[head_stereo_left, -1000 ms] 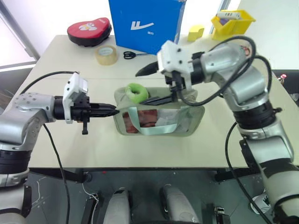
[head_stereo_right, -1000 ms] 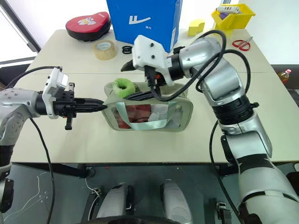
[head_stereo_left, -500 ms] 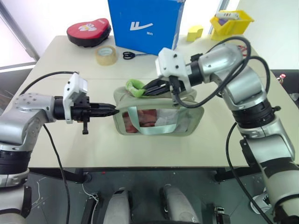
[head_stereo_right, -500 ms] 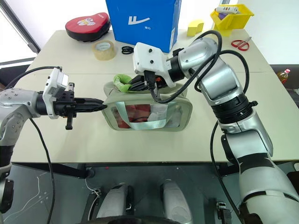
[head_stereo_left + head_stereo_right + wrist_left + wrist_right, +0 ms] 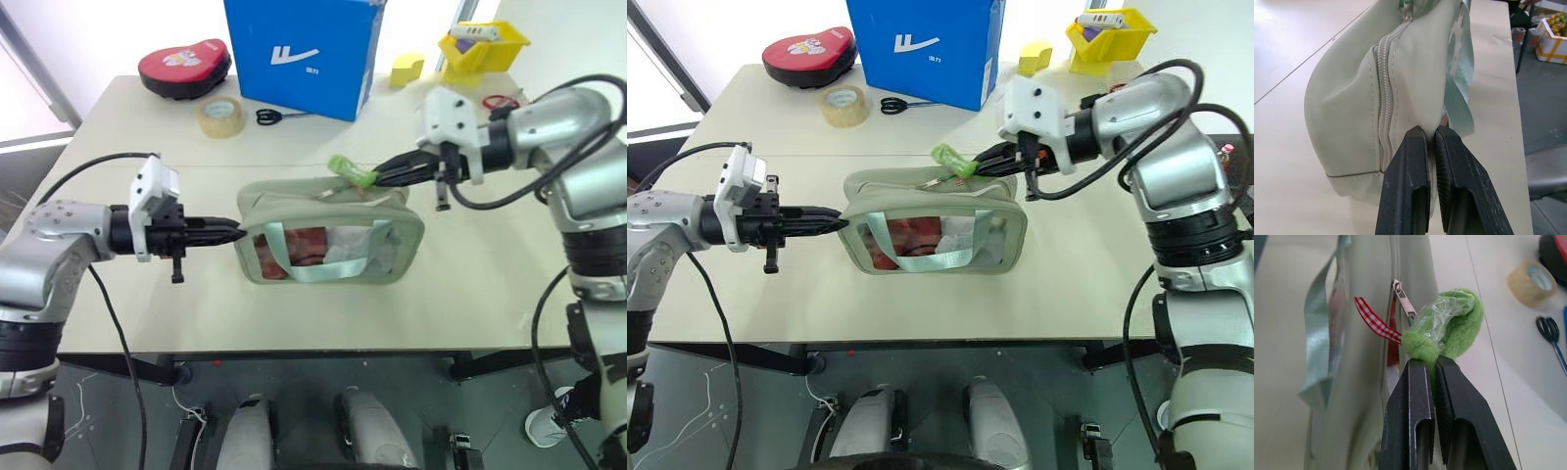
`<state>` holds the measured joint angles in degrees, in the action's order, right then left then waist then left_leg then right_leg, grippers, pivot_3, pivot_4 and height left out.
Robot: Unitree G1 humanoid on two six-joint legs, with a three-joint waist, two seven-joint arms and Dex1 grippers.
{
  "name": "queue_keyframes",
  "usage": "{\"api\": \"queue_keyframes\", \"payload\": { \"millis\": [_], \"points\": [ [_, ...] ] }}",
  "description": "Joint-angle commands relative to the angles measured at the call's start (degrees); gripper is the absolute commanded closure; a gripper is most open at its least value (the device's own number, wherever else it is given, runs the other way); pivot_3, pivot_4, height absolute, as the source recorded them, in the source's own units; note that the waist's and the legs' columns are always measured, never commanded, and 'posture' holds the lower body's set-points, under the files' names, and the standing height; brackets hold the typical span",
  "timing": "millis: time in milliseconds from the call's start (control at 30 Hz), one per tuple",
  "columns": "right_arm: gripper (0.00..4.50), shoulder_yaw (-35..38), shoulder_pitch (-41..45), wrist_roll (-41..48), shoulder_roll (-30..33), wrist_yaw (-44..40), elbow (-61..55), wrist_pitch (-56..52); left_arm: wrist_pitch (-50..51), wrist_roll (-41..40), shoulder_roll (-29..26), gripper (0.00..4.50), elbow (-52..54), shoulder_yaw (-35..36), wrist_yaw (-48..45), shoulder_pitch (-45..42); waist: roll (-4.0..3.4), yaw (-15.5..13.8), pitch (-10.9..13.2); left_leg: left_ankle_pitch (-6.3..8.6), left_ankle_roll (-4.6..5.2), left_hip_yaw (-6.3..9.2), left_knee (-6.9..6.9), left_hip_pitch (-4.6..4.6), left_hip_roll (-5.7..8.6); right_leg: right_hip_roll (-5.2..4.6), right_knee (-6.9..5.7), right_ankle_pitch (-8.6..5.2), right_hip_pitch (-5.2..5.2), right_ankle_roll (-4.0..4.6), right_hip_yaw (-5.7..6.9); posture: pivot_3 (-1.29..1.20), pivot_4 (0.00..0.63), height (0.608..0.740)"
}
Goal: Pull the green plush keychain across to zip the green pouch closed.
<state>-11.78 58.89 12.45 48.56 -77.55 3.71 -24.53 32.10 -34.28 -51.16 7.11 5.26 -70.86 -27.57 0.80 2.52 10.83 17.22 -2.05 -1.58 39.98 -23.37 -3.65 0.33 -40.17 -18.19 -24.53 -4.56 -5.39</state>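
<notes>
The robot's right gripper needs to release the green plush keychain, hanging just above the pouch's top, against the green pouch's end (image 5: pixel 418 230) opposite the left gripper.
The green pouch (image 5: pixel 294 201) lies mid-table, its clear window and mint strap facing me, red and white contents inside. My left gripper (image 5: pixel 240 234) is shut on the fabric of the pouch's left end (image 5: pixel 1415 98), beside a closed stretch of zipper (image 5: pixel 1384 98). The green plush keychain (image 5: pixel 351 171) hangs squashed just above the pouch's top, right of its middle. My right gripper (image 5: pixel 377 178) is shut on the green plush keychain (image 5: pixel 1449 328). The zipper pull (image 5: pixel 1403 298) trails from it, next to a red checked ribbon.
A blue box (image 5: pixel 304 49) stands behind the pouch, with black scissors (image 5: pixel 274 116) and a tape roll (image 5: pixel 221 116) in front of it. A red case (image 5: pixel 184 67) sits far left. A yellow bin (image 5: pixel 487 44), a yellow block (image 5: pixel 409 69) and red scissors (image 5: pixel 500 101) are far right.
The right gripper shut on the keychain, then swept right along the pouch's top, dragging the keychain and zipper pull with it. The left gripper kept still at the pouch's left end.
</notes>
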Motion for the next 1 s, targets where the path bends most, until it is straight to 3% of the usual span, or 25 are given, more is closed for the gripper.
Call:
{"api": "queue_keyframes", "payload": {
  "millis": [33,267,567,800,1000],
  "points": [
    [4.42,4.50,-1.85,-1.30,4.23,1.74,0.92,0.65,0.38,1.05,-0.88,4.50,0.15,-0.04,0.29,1.67,0.00,-0.12,0.00,0.00,0.00,0.00,0.00,0.00,0.00,0.00,0.00,0.00,0.01,0.00,0.00,0.00,0.150,0.737],
    [4.42,10.26,-7.77,-1.33,11.11,4.20,2.04,0.79,0.77,0.45,-1.36,4.50,1.09,1.10,0.54,3.11,-0.01,-0.05,0.00,0.00,0.00,-0.13,0.00,0.01,0.01,0.00,0.02,0.00,0.02,0.00,-0.03,0.00,0.150,0.737],
    [4.42,13.47,-24.85,-4.43,19.56,7.38,-1.96,1.35,1.50,-0.38,-1.69,4.50,2.41,2.28,1.44,4.97,-0.04,0.05,-0.02,0.00,0.01,-0.19,-0.02,0.06,0.00,0.04,0.01,0.00,0.04,0.00,-0.10,0.00,0.150,0.737],
    [4.42,8.52,-32.30,-7.65,17.73,10.97,-8.94,-1.06,1.95,-1.06,-1.70,4.50,3.18,2.75,2.13,5.60,-0.10,0.06,-0.06,0.01,0.01,-0.19,-0.01,0.12,-0.01,0.07,0.00,0.00,0.08,0.00,-0.14,0.00,0.150,0.737],
    [4.42,1.79,-30.32,-16.43,14.14,17.61,-3.32,-0.73,2.75,-1.98,-1.78,4.50,4.30,3.35,2.99,6.46,-0.11,0.02,-0.07,0.00,0.01,-0.21,0.00,0.15,0.00,0.08,0.00,0.00,0.09,0.00,-0.16,0.00,0.150,0.737]
  ]
}}
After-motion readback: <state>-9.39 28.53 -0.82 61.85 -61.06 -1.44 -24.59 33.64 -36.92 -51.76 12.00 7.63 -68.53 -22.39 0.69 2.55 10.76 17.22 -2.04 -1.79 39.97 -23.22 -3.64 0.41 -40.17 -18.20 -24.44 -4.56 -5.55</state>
